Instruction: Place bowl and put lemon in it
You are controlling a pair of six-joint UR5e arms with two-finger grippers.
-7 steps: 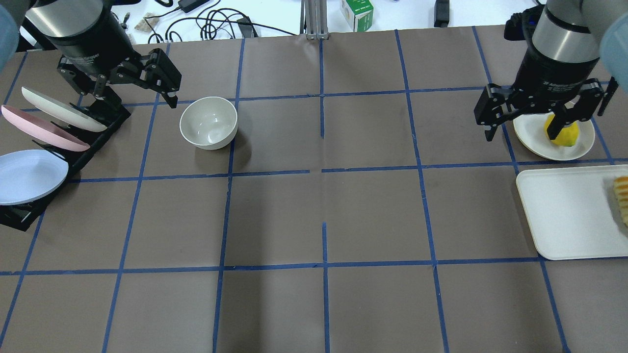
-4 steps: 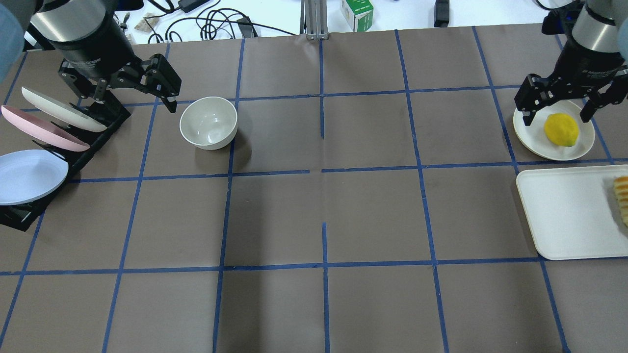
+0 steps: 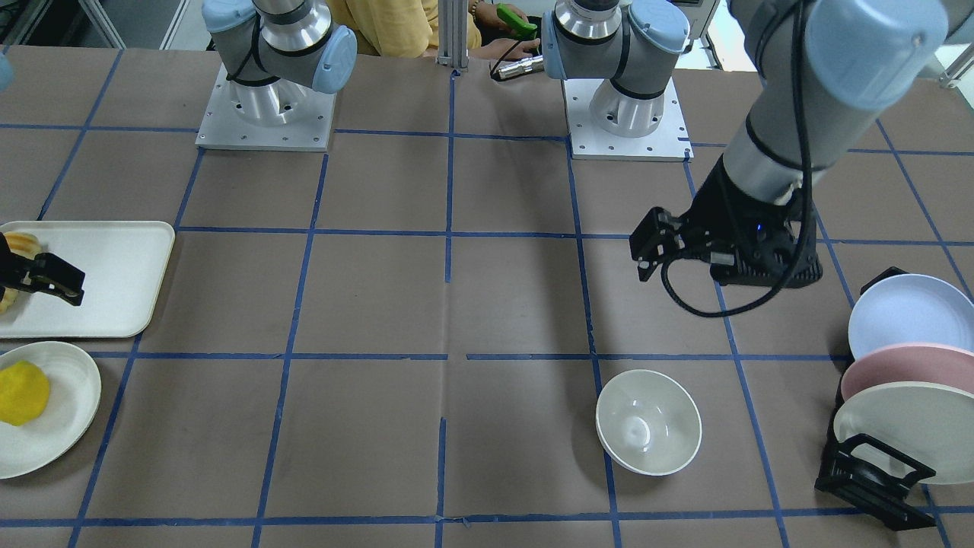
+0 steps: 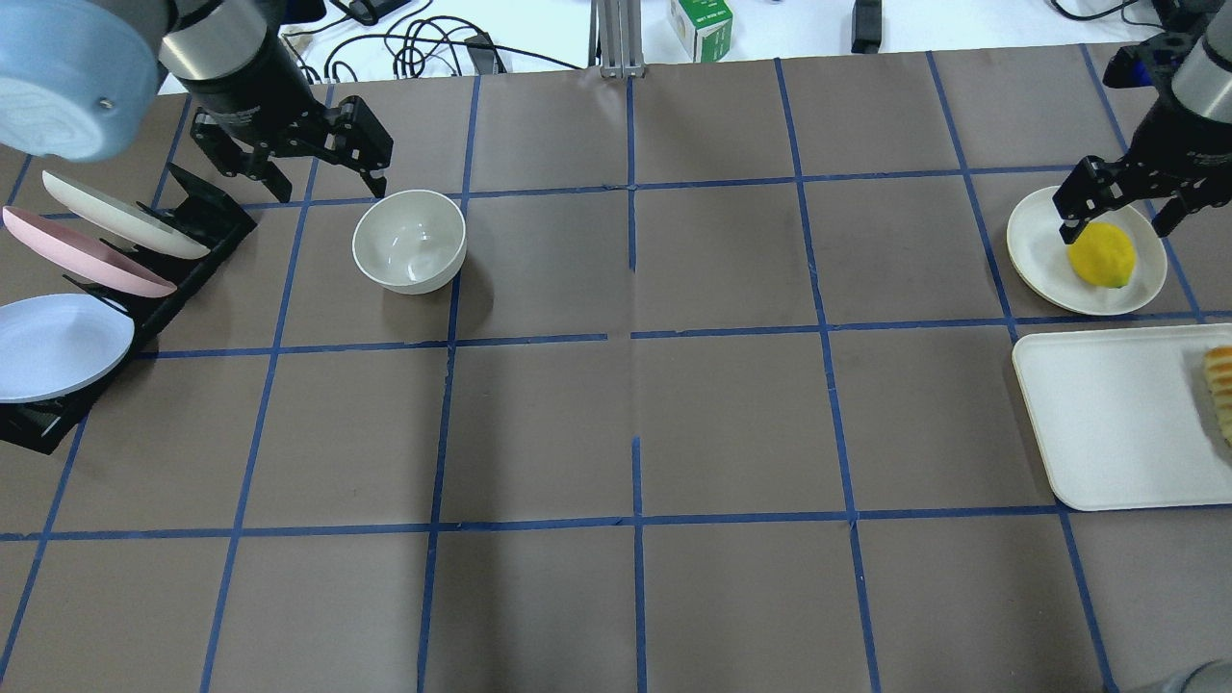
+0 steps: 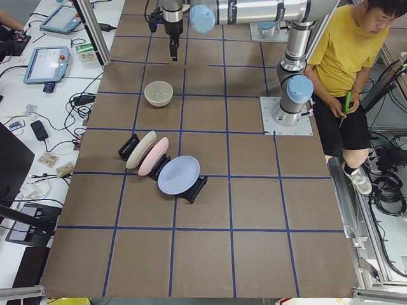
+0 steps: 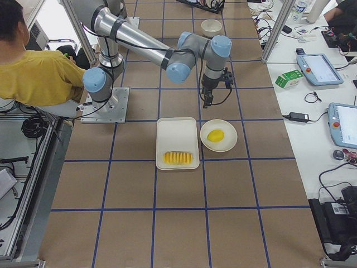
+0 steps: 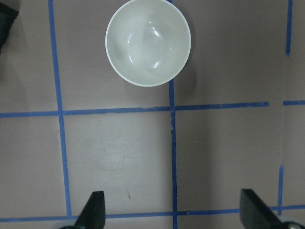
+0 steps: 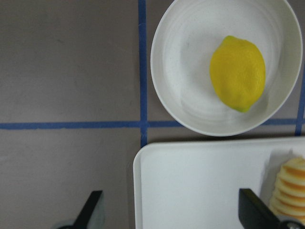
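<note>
The robot's right gripper needs to close around the middle of the yellow lemon (image 3: 23, 392) (image 8: 237, 74), which sits on the shallow off-white plate next to the white tray.
The off-white bowl (image 4: 409, 241) stands upright and empty on the brown table, left of centre; it also shows in the front view (image 3: 648, 422) and the left wrist view (image 7: 148, 42). My left gripper (image 4: 327, 188) is open and empty, hovering high above the table on the near side of the bowl. The yellow lemon (image 4: 1102, 255) lies on a shallow off-white plate (image 4: 1030, 260) at the far right, clear in the right wrist view (image 8: 238, 73). My right gripper (image 4: 1114, 231) is open and empty above the plate, not touching the lemon.
A black rack (image 4: 207, 217) holds off-white, pink and blue plates at the left edge. A white tray (image 4: 1107, 423) with a ridged bread roll (image 4: 1220, 390) lies beside the lemon's plate. Cables and a green box (image 4: 700, 24) lie beyond the far edge. A person (image 5: 346, 51) sits behind the robot.
My right gripper has shifted right and toward the table's far edge, uncovering the lemon, which stays on its plate. My left gripper has moved right, toward the bowl's far side.
</note>
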